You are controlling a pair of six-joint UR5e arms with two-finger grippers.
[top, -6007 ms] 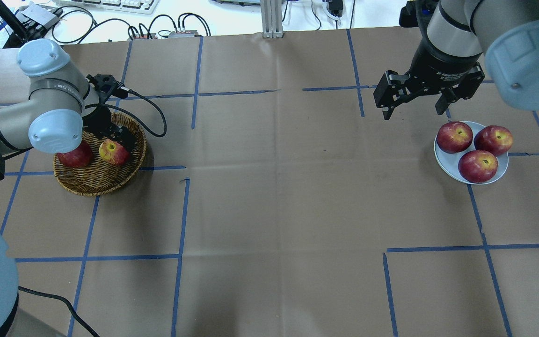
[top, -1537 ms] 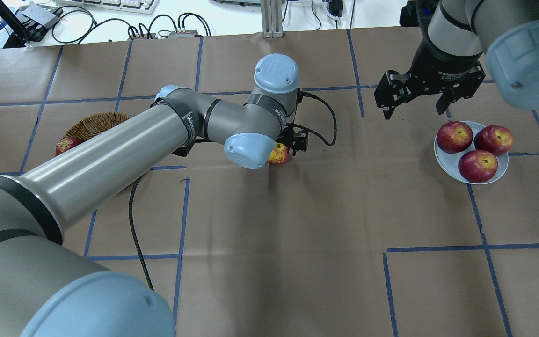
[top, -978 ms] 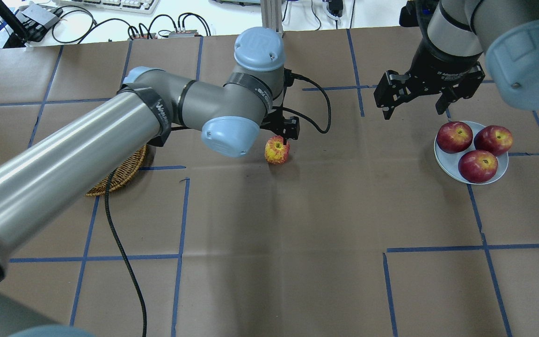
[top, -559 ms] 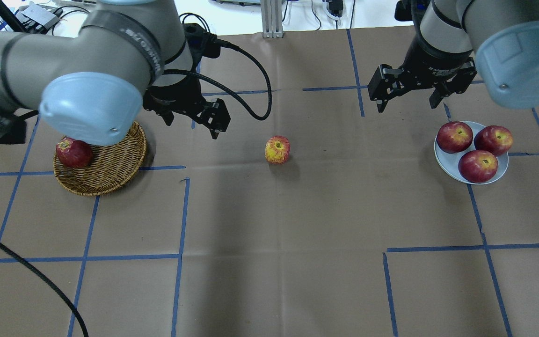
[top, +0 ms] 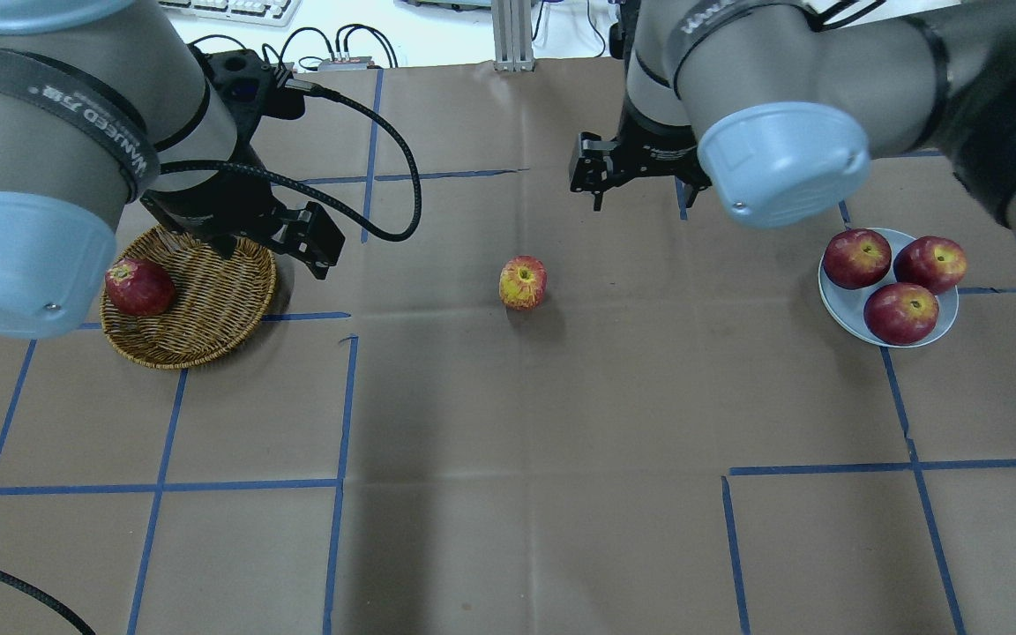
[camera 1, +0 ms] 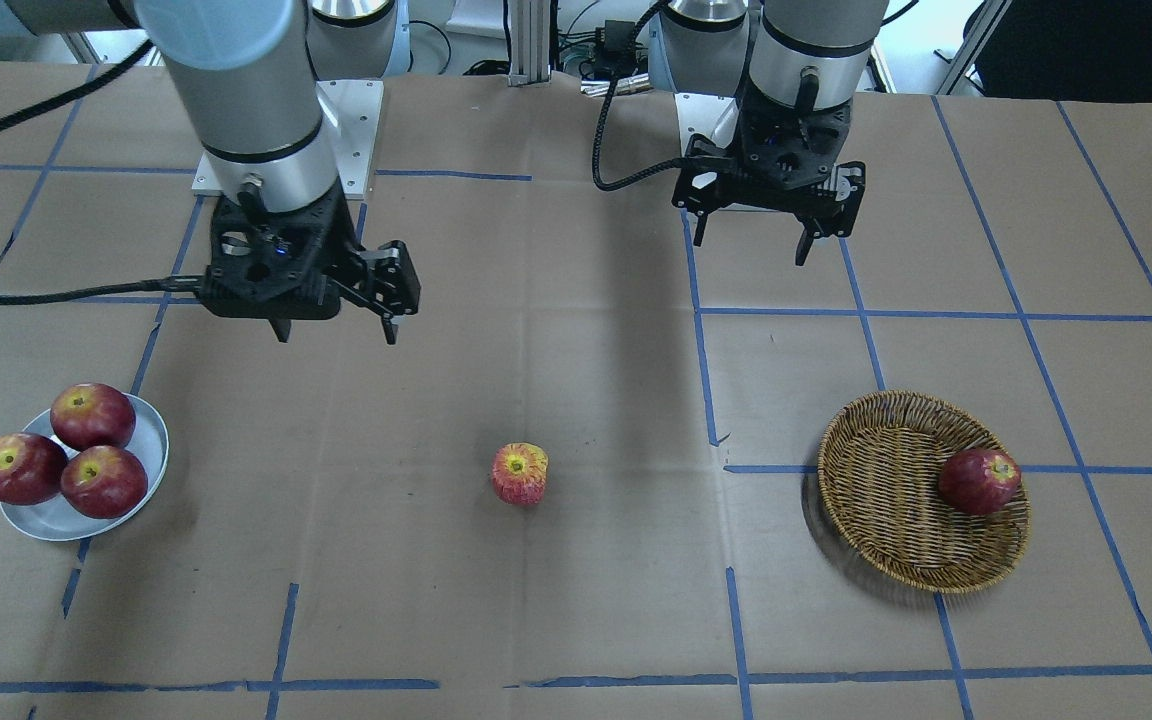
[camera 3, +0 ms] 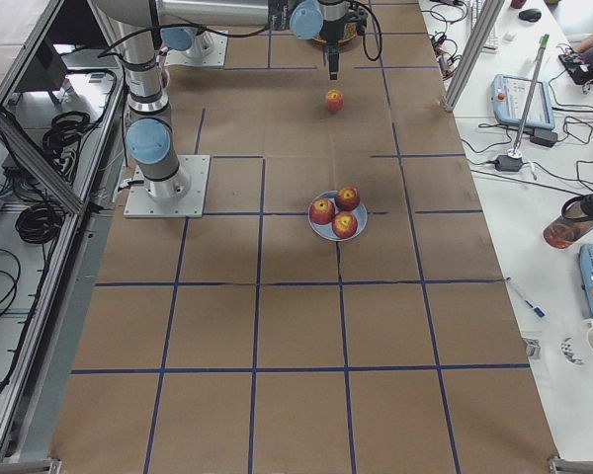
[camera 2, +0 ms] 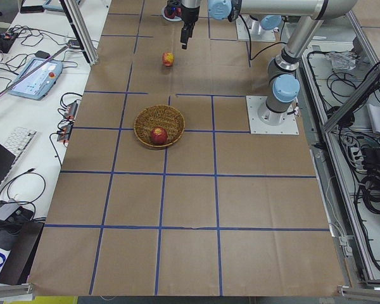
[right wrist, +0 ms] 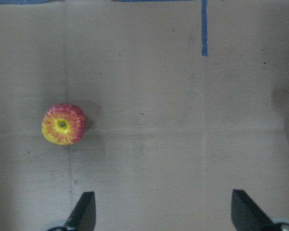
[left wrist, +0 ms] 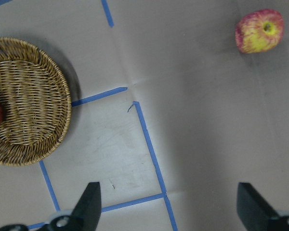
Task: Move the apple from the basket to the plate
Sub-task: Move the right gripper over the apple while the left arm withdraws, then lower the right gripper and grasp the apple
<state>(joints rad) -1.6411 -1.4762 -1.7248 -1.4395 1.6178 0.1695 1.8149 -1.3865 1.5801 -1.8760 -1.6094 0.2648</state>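
My right gripper is to close next around the middle of the pinkish-red streaky apple (camera 1: 520, 476) (right wrist: 64, 124), which stands by itself between the wicker basket and the plate.
The pinkish-red streaky apple (top: 523, 282) stands alone on the brown paper mid-table, between basket and plate; it also shows in the front view (camera 1: 520, 473) and both wrist views (left wrist: 259, 31) (right wrist: 63, 124). The wicker basket (top: 199, 344) (camera 1: 876, 480) holds one dark red apple (top: 139, 287). The grey-blue plate (top: 841, 304) (camera 1: 46, 520) holds three dark red apples. My left gripper (top: 274, 256) (camera 1: 751, 248) is open and empty, beside the basket's far right rim. My right gripper (camera 1: 336, 335) (top: 640, 198) is open and empty, above the table beyond and right of the apple.
Blue tape lines grid the brown paper. The left arm's black cable (top: 384, 203) loops over the table behind the basket. Cables and a metal post (top: 512, 35) lie along the far edge.
The left gripper carried the apple from the basket to mid-table, let go of it and drew back to the basket. The right arm has swung from near the plate toward the middle.
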